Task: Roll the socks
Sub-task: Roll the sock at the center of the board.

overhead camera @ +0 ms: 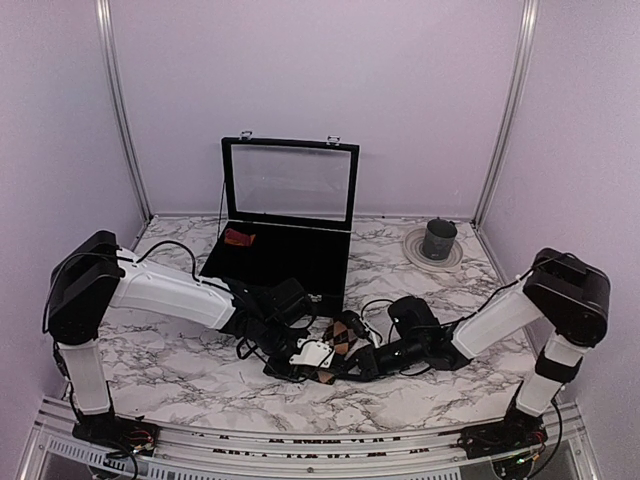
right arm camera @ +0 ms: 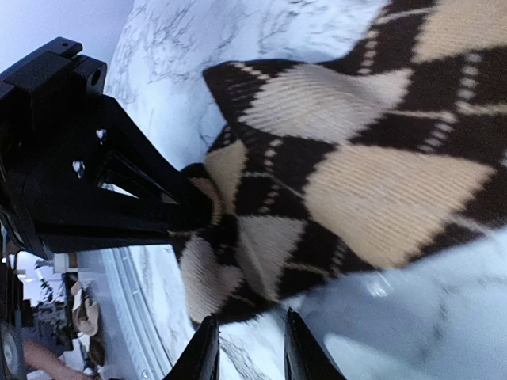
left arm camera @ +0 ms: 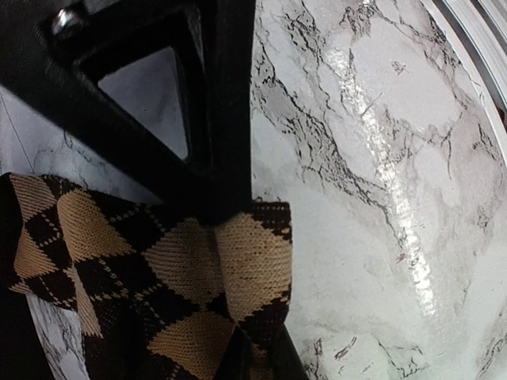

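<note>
The fingers of the robot's right gripper are over marble short of the sock's edge, so that gripper should move in and pinch the fold (right arm camera: 218, 285) beside the left gripper.
The dark brown sock with tan argyle diamonds (overhead camera: 347, 331) lies bunched on the marble table between my two arms. My left gripper (left arm camera: 261, 352) is shut on a fold of this sock (left arm camera: 198, 277); from the right wrist view its black fingers (right arm camera: 186, 210) are seen pinching the sock's (right arm camera: 356, 158) corner. My right gripper (right arm camera: 249, 344) is open just short of the sock's edge, with only bare marble between its fingertips. The magenta-red sock (overhead camera: 238, 237) lies inside the open black case.
An open black case (overhead camera: 300, 262) with its clear lid raised stands behind the grippers. A dark cup (overhead camera: 438, 239) sits on a plate at the back right. Cables trail over the marble table (overhead camera: 180, 375) near both wrists.
</note>
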